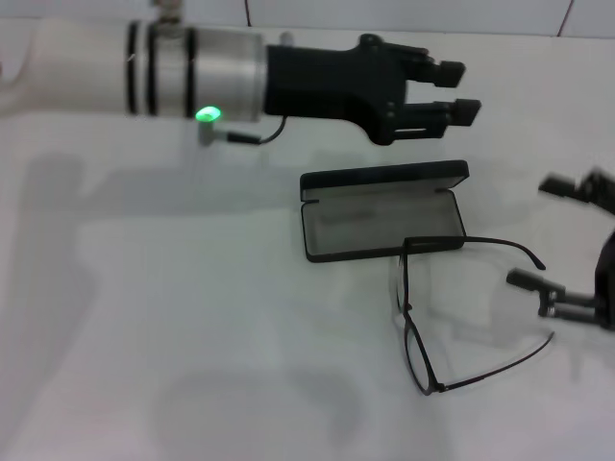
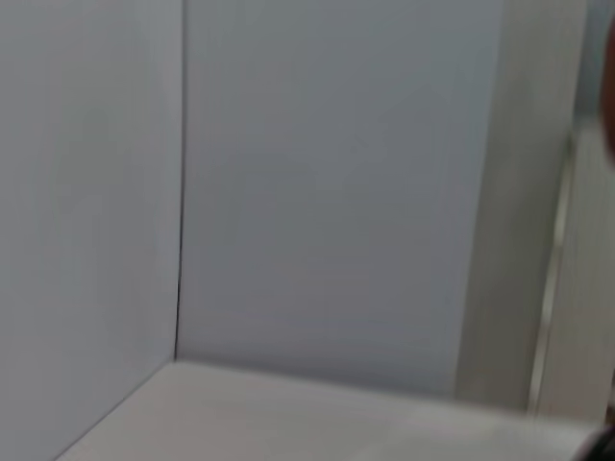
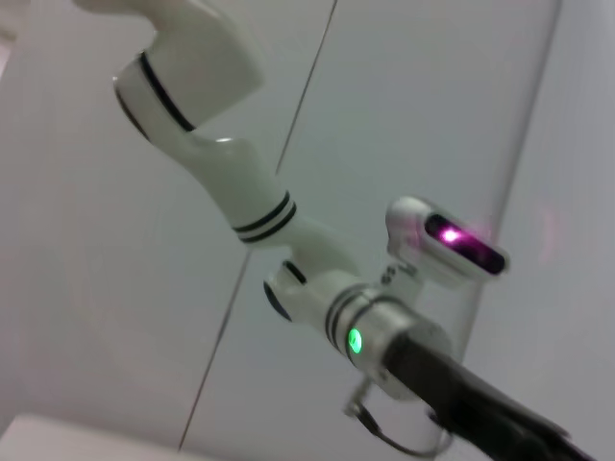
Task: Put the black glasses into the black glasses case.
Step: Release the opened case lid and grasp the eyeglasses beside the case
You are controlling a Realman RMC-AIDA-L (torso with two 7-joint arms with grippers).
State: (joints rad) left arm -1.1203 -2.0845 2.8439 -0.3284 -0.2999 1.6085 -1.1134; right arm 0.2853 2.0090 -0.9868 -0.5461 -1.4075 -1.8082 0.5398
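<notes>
I should next move my right gripper to the bridge point(image 1: 407, 311) between the lenses of the black glasses, and close it there.
The black glasses case point(image 1: 382, 223) lies open at the table's middle, its lid standing at the back and its grey lining showing. The black glasses point(image 1: 410, 331) lie unfolded on the table just in front of it. Their temple arms point right, and the upper one runs along the case's front edge. My left gripper point(image 1: 461, 90) hovers open and empty above and behind the case. My right gripper point(image 1: 531, 232) is open at the right edge, next to the temple tips. Neither wrist view shows the case or the glasses.
The white table point(image 1: 192, 336) has white walls behind it. The right wrist view shows my left arm point(image 3: 288, 240) and its wrist camera with a purple light point(image 3: 452, 238). The left wrist view shows only white walls point(image 2: 327, 192) and a strip of the white table along the bottom.
</notes>
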